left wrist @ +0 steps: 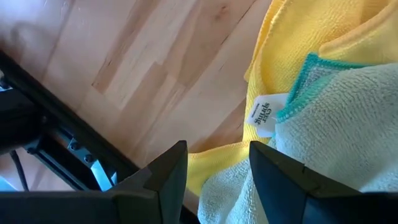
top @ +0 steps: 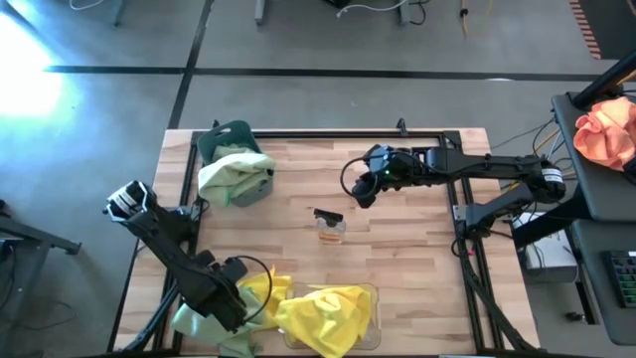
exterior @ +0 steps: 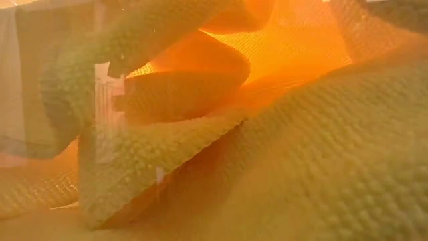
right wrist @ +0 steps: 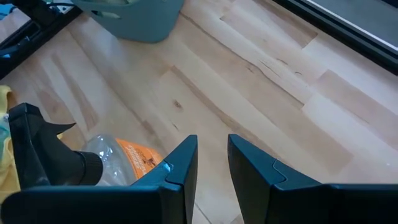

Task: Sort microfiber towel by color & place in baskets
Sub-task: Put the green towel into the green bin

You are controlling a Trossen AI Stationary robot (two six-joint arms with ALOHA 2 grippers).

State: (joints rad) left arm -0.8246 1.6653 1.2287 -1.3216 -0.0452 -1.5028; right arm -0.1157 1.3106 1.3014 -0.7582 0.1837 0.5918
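The robot's left gripper will next move to the sage green towel's near part [top: 241,344], next to the clear basket, and close there.
My left gripper [top: 231,298] [left wrist: 217,168] is open at the table's near left corner. It hovers over the edge where a yellow towel [left wrist: 311,37] [top: 260,288] meets a sage green towel [left wrist: 348,130] [top: 194,320] with teal stitching; both lie on the table. More yellow towel [top: 323,316] [exterior: 301,167] fills the clear basket [top: 374,293] at the near edge. The teal basket [top: 234,139] [right wrist: 134,18] at the far left holds a green towel [top: 231,174] that drapes over its rim. My right gripper [top: 360,189] [right wrist: 212,168] is narrowly open over bare wood.
A small amber-and-black object [top: 330,227] [right wrist: 127,158] lies at the table's middle, just near of my right gripper. A black frame [left wrist: 56,143] runs along the table's edges. An orange-pink cloth [top: 606,134] sits off the table to the right. Bare wood [top: 417,259] lies on the right half.
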